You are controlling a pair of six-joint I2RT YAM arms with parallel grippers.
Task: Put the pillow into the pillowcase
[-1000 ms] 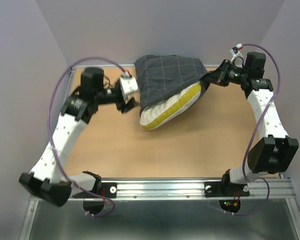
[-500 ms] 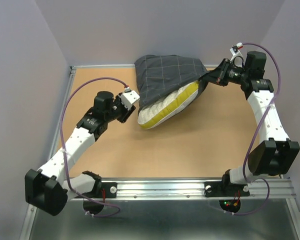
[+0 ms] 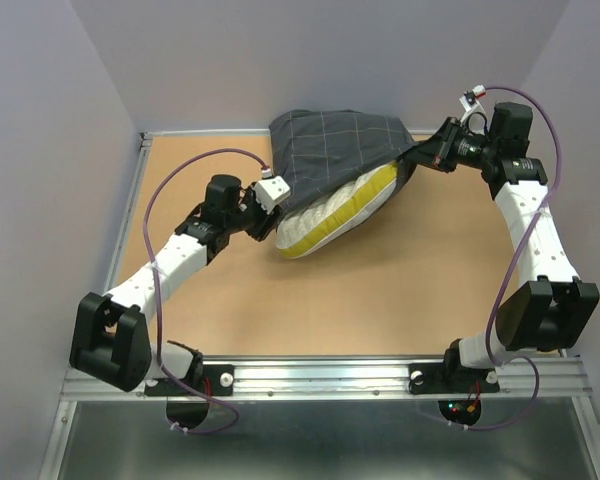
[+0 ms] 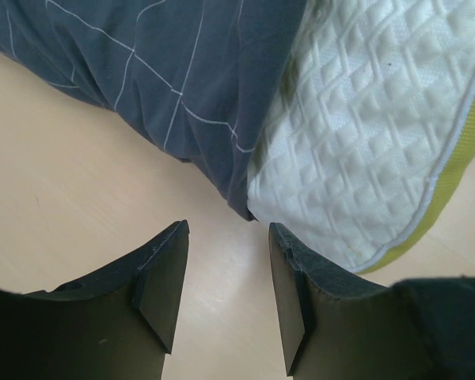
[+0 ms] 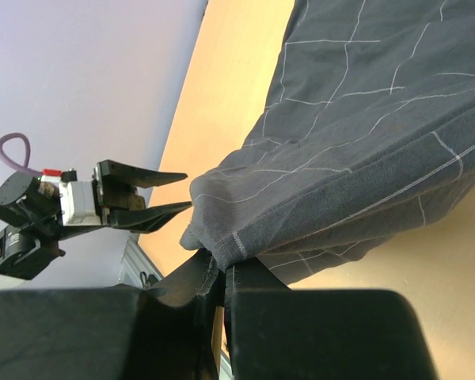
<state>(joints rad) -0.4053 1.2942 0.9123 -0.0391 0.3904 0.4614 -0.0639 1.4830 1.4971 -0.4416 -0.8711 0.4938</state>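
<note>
The pillow's yellow band sticks out and only the right gripper holds the pillowcase, so next the left gripper grabs the pillowcase's loose corner (image 4: 239, 198) before both lift it.
The dark grey pillowcase (image 3: 335, 150) with a pale grid lies at the back of the table, covering most of the pillow (image 3: 335, 215). The pillow's white quilted face and yellow band stick out of the case's front opening. My left gripper (image 3: 268, 222) is open just left of that opening, and the wrist view has the pillowcase hem (image 4: 237, 190) and the pillow (image 4: 364, 134) right ahead of the fingertips, with only bare table between the jaws of the left gripper (image 4: 226, 237). My right gripper (image 3: 420, 153) is shut on the pillowcase's right corner (image 5: 222, 237), holding it up.
The wooden table (image 3: 380, 290) has a metal rail along its near edge (image 3: 380, 375) and grey walls close on three sides. A purple cable loops from each arm, the left one (image 3: 165, 195) arching over the table.
My left arm has come down towards the pillow's exposed end, and its jaws have narrowed a little. The right arm, pillow and pillowcase have stayed put.
</note>
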